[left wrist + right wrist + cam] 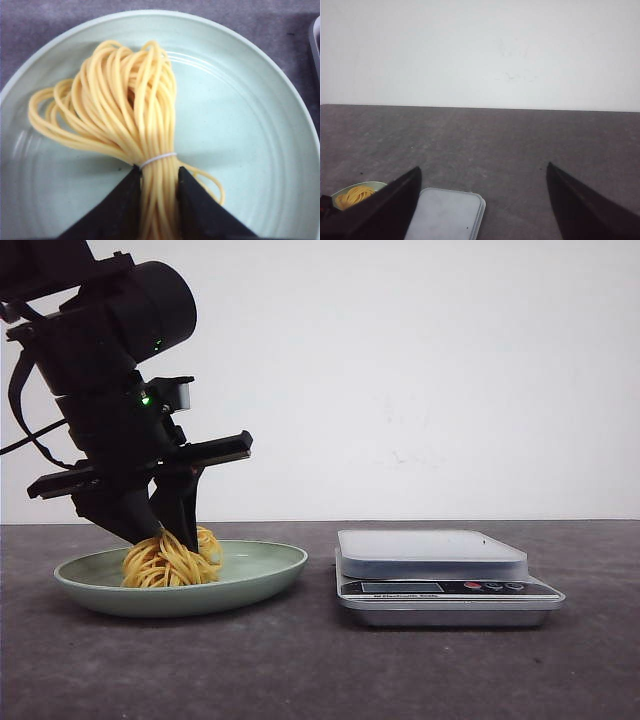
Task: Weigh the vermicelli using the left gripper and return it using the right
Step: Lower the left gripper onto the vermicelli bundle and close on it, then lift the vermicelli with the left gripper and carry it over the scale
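Next, I let go of the vermicelli with my left gripper near the middle of the kitchen scale's flat pale platform [415, 538]. The vermicelli is still on the pale green plate.
The vermicelli [170, 560] is a yellow-orange nest of strands lying on the pale green plate [262, 575] at the left. My left gripper [172, 534] reaches down into the plate and is shut on the bundle. In the left wrist view the two black fingers [120, 205] squeeze the strands [125, 105] just below a thin white tie [158, 158], over the plate [240, 125]. My right gripper [482, 170] is open and empty, high over the table. It is out of the front view. Its view shows the vermicelli [354, 196] far off.
A digital kitchen scale [432, 558] with a flat pale platform stands right of the plate on the dark grey table; it also shows in the right wrist view [445, 215]. A white wall stands behind.
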`<state>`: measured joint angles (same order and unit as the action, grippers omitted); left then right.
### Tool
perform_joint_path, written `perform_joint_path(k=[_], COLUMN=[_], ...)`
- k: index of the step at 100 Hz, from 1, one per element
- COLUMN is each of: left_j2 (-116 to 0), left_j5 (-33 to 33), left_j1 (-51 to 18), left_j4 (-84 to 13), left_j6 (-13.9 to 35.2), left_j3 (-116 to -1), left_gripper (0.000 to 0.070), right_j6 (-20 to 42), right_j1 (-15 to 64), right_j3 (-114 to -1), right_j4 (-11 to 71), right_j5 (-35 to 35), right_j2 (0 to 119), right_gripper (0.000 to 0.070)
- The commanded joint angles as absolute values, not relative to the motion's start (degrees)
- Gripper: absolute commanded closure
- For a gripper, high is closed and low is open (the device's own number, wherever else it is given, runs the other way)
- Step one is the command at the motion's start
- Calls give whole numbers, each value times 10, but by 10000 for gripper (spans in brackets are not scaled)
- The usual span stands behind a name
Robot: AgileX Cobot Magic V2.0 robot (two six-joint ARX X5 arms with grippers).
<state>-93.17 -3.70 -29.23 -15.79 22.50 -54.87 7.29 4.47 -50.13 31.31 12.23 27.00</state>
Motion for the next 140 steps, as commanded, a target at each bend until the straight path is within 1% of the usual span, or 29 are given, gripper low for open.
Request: perform_joint_path(k=[1,13,26,42,49,66,89,110,140], left_j2=[-936,-903,-835,-777,-775,-806,-913,-1020,-1103], left_j5=[-43,-42,-27,90,121,114,84,75,46], left_j1=[-296,-296,-296,-298,-307,-354,-413,-440,-446], left_j4=[-159,-172,-171,-172,-170,-133,-119,-110,-109], left_j6=[222,216,221,247,259,265,266,267,261], left_j3=[-568,-585,-594,-622,-643,-693,-770,-803,-803], left_gripper=[694,694,694,694,694,694,694,694,694], right_j6=[68,67,66,66,66,66,66,66,66], right_j1=[45,45,45,45,45,45,45,45,45], right_j3=[-512,-512,-512,-512,-512,-512,-512,-512,-512], right_j4=[314,316,318,317,313,297,301,301,304], right_j5=[124,124,124,120,120,120,120,120,120], right_j2=[272,272,272,272,272,272,272,272,272], right_gripper=[197,197,197,197,197,197,197,197,197])
